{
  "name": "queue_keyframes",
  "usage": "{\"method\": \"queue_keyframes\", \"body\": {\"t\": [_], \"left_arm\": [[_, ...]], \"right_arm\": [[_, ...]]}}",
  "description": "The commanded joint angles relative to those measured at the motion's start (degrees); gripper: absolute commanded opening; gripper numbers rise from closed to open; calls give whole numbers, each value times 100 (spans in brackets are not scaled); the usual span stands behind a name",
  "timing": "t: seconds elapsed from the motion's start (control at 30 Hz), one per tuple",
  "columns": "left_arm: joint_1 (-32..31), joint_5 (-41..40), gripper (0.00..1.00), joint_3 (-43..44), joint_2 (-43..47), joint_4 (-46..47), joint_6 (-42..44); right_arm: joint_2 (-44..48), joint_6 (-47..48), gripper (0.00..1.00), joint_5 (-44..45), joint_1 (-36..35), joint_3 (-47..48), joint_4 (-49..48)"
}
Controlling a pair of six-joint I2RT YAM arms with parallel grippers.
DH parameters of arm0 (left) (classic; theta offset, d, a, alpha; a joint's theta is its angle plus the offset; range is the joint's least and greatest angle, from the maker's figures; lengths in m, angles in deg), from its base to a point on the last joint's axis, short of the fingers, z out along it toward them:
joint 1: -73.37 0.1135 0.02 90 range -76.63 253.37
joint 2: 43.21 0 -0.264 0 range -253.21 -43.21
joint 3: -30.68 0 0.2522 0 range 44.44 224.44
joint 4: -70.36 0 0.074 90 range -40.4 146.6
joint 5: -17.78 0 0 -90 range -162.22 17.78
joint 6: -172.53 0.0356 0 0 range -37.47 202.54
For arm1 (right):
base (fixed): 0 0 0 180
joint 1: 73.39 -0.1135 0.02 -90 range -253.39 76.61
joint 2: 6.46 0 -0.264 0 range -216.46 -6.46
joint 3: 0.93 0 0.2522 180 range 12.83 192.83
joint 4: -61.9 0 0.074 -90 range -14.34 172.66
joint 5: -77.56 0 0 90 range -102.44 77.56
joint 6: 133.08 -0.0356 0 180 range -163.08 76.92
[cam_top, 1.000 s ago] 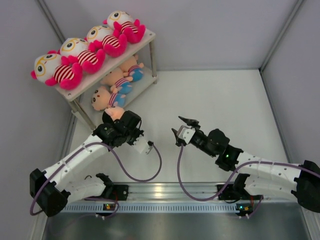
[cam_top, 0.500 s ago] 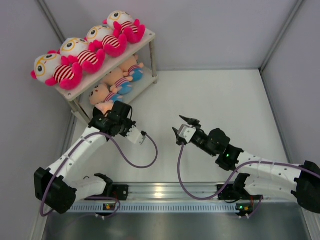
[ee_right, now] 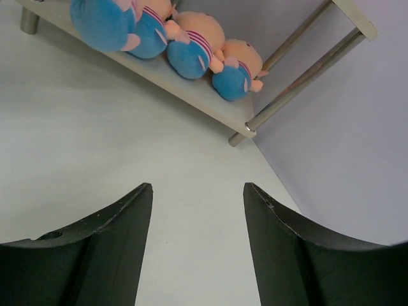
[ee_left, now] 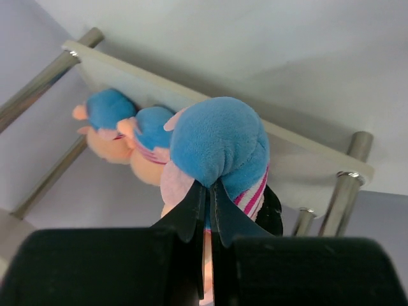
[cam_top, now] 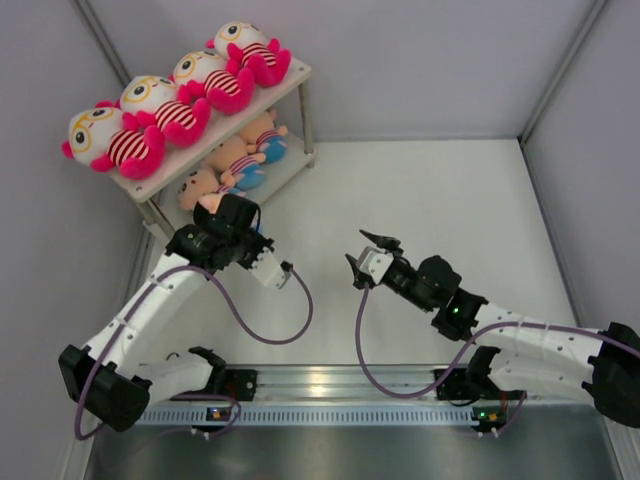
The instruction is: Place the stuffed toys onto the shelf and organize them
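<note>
Next, my left gripper lets go of the peach-faced doll at the near end of the lower board [cam_top: 196,221] [ee_left: 280,175], beside the metal leg.
The shelf [cam_top: 292,72] stands at the far left. Four white-headed, pink-limbed toys [cam_top: 160,105] lie in a row on its top board. Peach-faced dolls [cam_top: 245,155] lie on the lower board [ee_left: 306,159]. My left gripper [cam_top: 215,210] is at the near end of the lower tier. In the left wrist view it [ee_left: 209,185] is shut on the blue pants of a peach-faced doll [ee_left: 220,137], beside two other dolls [ee_left: 127,124]. My right gripper [cam_top: 362,252] is open and empty over the table; the right wrist view [ee_right: 197,186] shows the dolls [ee_right: 191,51] on the lower board.
Grey walls close in the white table [cam_top: 430,200] on the left, back and right. The shelf's metal legs [ee_left: 347,191] stand close to my left gripper. A metal rail [cam_top: 330,385] with the arm bases runs along the near edge.
My left gripper has moved up and left with the doll, still at the near end of the lower tier. The right arm has not moved.
</note>
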Motion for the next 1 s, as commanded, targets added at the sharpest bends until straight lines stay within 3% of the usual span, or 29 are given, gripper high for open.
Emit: {"method": "queue_keyframes", "body": {"t": [0.0,0.2,0.53,0.97], "left_arm": [[-101,8,0,626,-116,23,529],[-23,-958,0,943,-643,32,837],[830,-1531,0,1190,-1127,14,1760],[1444,-1101,0,1103,-1294,-777,1803]], "right_arm": [[0,-131,60,-139,64,82,-299],[140,-158,60,-131,64,64,-272],[263,-246,60,-183,64,-32,-263],[220,-272,60,-219,64,-68,-369]]}}
